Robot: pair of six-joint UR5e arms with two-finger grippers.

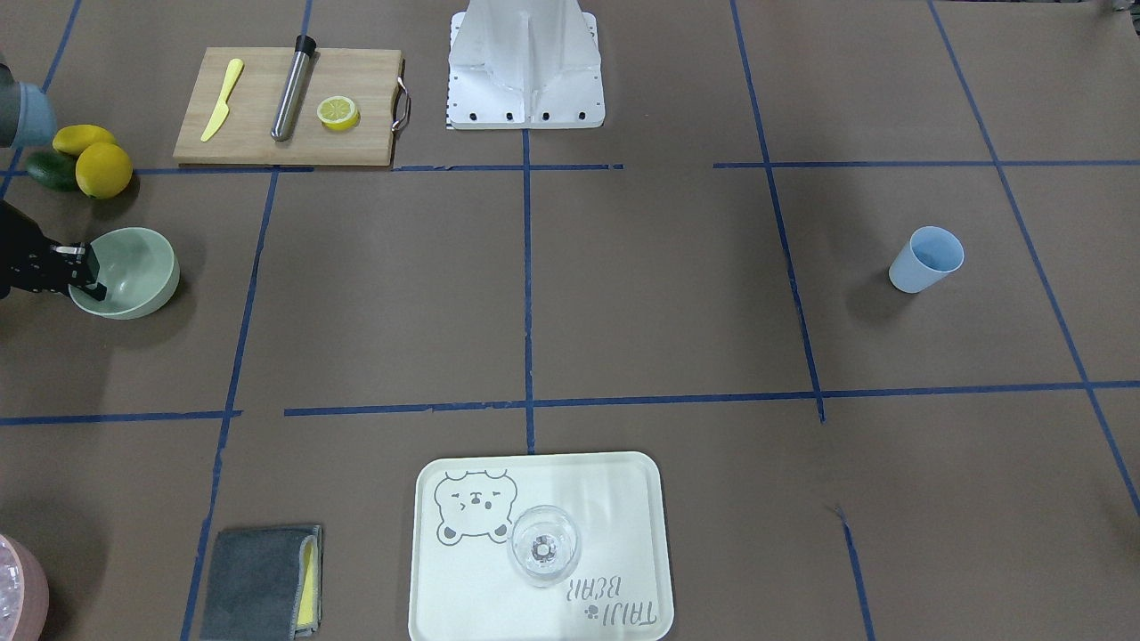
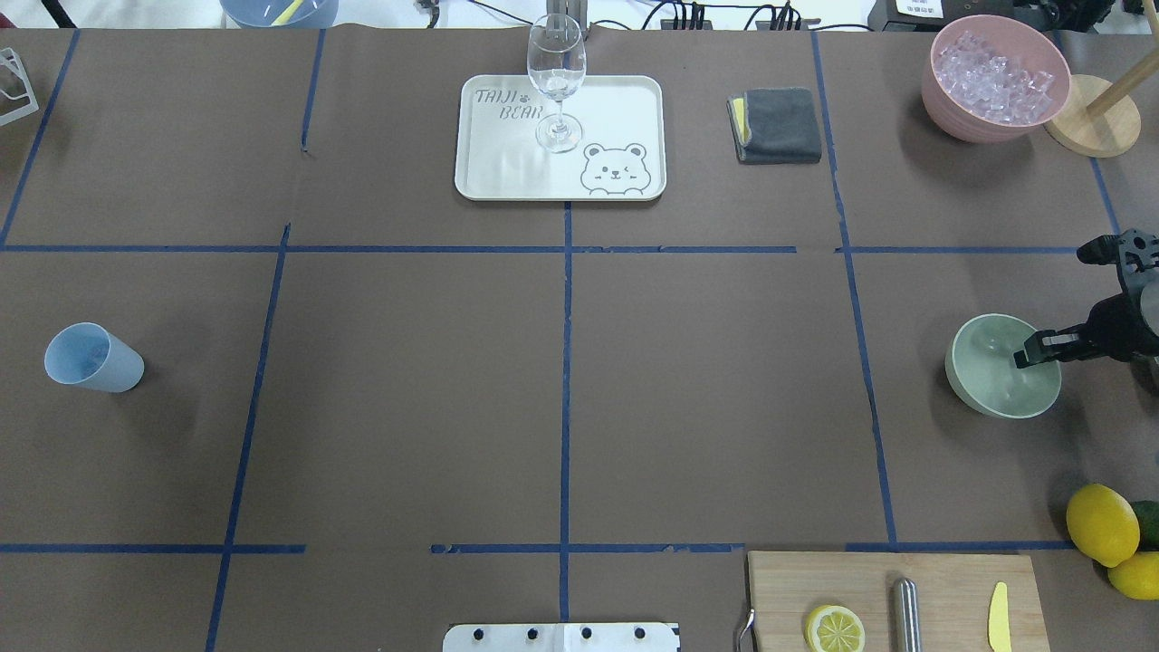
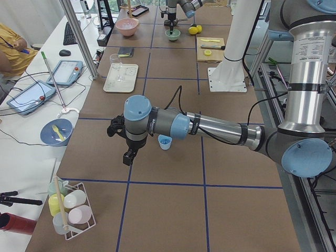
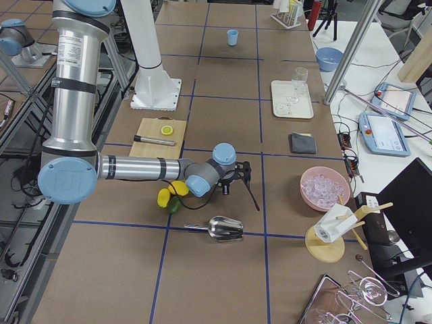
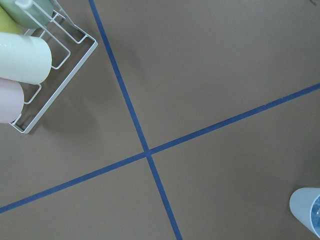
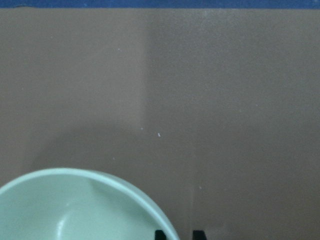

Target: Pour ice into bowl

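Next, my right gripper lets go of the bowl next to the blue line between the white robot base (image 1: pixel 606 263) and the white tray.
The pale sage-green bowl (image 2: pixel 991 371) sits at the robot's far right, tipped slightly; it also shows in the front view (image 1: pixel 134 267) and the right wrist view (image 6: pixel 75 210). My right gripper (image 2: pixel 1028 355) is closing on the bowl's rim, one finger inside and one outside (image 6: pixel 179 234). No small clear ice cubes can be made out in the bowl. My left gripper (image 3: pixel 128 155) hovers over the table near the pale blue cup (image 2: pixel 93 359); I cannot tell whether it is open or shut. The cup's inside is unclear.
A pink container of ice (image 2: pixel 994 77) stands far right at the back, next to a grey cloth (image 2: pixel 777 125). A wine glass (image 2: pixel 555 81) stands on a white tray (image 2: pixel 507 172). Lemons (image 2: pixel 1102 523) and a cutting board (image 2: pixel 942 575) lie near the bowl. A metal scoop (image 4: pixel 223 229) lies beyond.
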